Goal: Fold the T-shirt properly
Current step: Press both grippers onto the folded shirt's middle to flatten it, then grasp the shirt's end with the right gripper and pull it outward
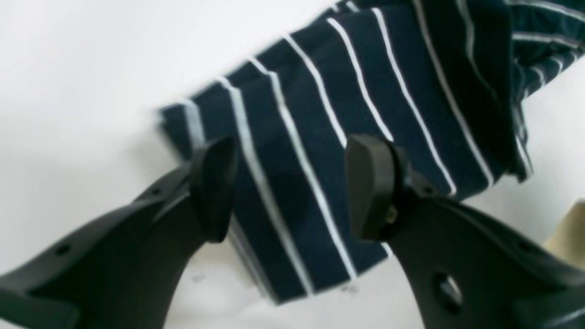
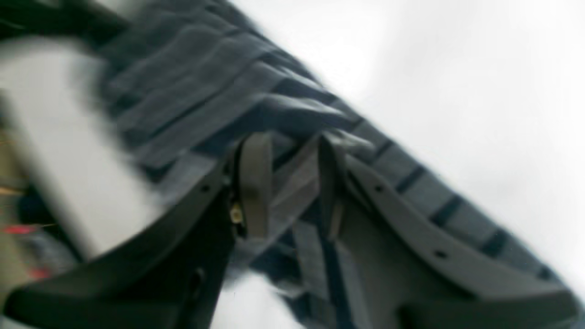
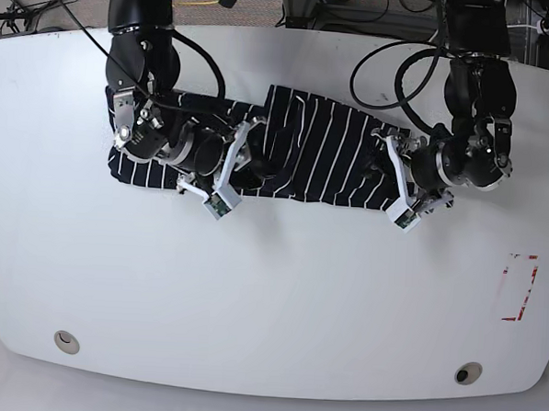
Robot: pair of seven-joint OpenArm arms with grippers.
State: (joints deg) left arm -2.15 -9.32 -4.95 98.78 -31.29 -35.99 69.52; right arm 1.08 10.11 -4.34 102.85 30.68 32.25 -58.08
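My right gripper is near the middle of the T-shirt with no cloth held between its fingers, short of the T-shirt's loose outer end, so next I should move over and grab that outer end (image 3: 120,166).
The T-shirt (image 3: 323,153), dark navy with thin white stripes, lies spread sideways across the far middle of the white table (image 3: 269,306). In the base view my right gripper (image 3: 251,166) is on the shirt's left half. The blurred right wrist view shows the right gripper (image 2: 292,155) with its pads close together and no cloth pinched between them. My left gripper (image 3: 375,177) is at the shirt's right end. In the left wrist view the left gripper (image 1: 292,183) stands open over a flat striped end of the T-shirt (image 1: 365,82), pads well apart and not pinching the cloth.
A red rectangle outline (image 3: 519,287) marks the table at the right. Two round holes (image 3: 65,342) (image 3: 468,374) sit near the front edge. Cables (image 3: 393,55) loop behind the arms at the back.
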